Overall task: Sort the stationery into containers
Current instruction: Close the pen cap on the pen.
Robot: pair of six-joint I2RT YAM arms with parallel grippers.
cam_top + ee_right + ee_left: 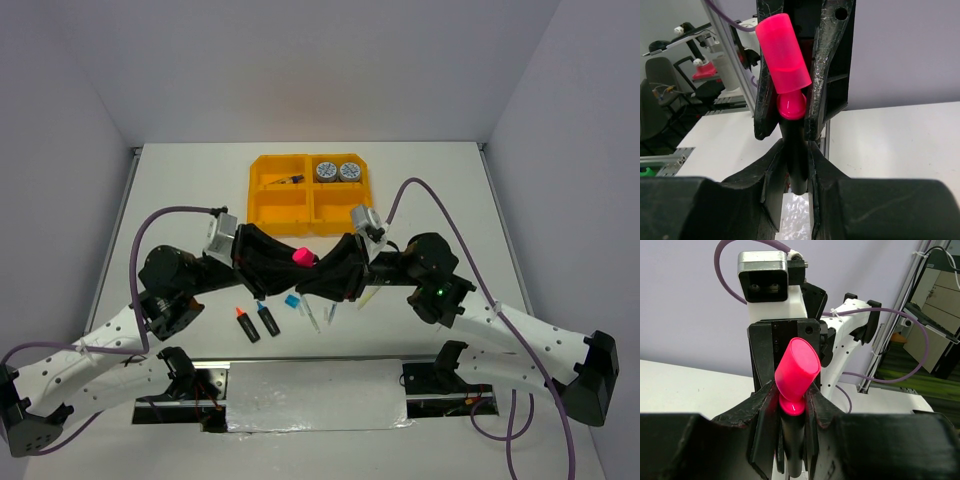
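I will open my left gripper and take the cap itself [797, 368] while my right gripper holds the black body, as the pink cap is tilted on the pink collar.
A black highlighter with a pink cap [303, 257] hangs in the air in front of the orange-yellow tray [258, 212], held between both arms. My left gripper [790, 391] is shut on its black body [792, 440] just below the pink collar, and the cap [797, 367] tilts off to one side. My right gripper [796, 147] is closed against the lower end of the same black body [797, 172]. Two blue-white tape rolls [337, 171] lie in the tray's far right compartment. A dark pen [288, 181] lies in the far left one.
On the table below the grippers lie an orange-capped highlighter [246, 324], a blue-capped highlighter [268, 319], a small blue square [292, 300] and thin pale pens [313, 316]. A yellowish pen [368, 296] pokes out beside the right arm. The arms' bases and cables fill the near edge.
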